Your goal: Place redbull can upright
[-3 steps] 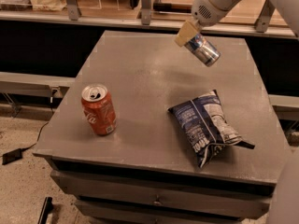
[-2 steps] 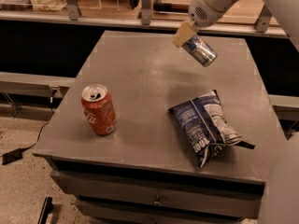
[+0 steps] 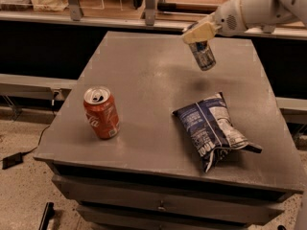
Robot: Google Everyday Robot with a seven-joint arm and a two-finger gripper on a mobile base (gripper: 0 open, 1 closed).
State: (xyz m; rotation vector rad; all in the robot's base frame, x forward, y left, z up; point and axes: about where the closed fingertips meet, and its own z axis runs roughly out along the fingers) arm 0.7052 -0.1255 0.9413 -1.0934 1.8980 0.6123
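I should release the redbull can upright on the bare grey tabletop (image 3: 214,70) behind the snack bag.
The redbull can (image 3: 203,56), slim and silver with blue patches, hangs in the air above the far right part of the grey table (image 3: 144,85). It is nearly upright, tilted slightly, with its shadow on the table below. My gripper (image 3: 199,33) is shut on the can's top end, with the white arm reaching in from the upper right. The can's top is hidden by the cream fingers (image 3: 195,31).
A red Coca-Cola can (image 3: 101,112) stands upright at the table's front left. A dark blue and white snack bag (image 3: 213,129) lies at the front right. A railing and shelves run behind the table; drawers sit under its front edge.
The gripper has swung the can from a strong slant towards upright and shifted slightly right over the table.
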